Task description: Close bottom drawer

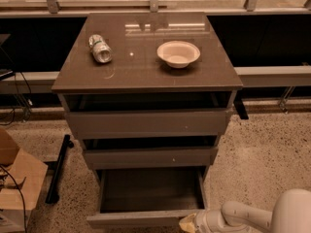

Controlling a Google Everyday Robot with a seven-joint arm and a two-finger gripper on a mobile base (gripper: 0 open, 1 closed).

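Observation:
Next, my gripper releases the bottom drawer, which now stands pulled far out, with its front panel pushed in just below the middle drawer (145, 187).
The bottom drawer (146, 220) of the grey-brown cabinet stands pulled far out, its shallow dark tray (150, 189) bare. Its plain flat front panel runs along the lower edge of the view. My gripper (188, 223) is at the right end of that front panel, touching or very near it, low in the view. The white arm (252, 216) reaches in from the lower right. The middle drawer (149, 157) and the top drawer (148, 123) are each shut.
On the cabinet top (146, 76) lie a can on its side (100, 48) and a white bowl (178, 54). A cardboard box (17, 183) and cables sit on the floor at left, with a dark bar (58, 166) beside the cabinet. Speckled floor (262, 154) lies to the right.

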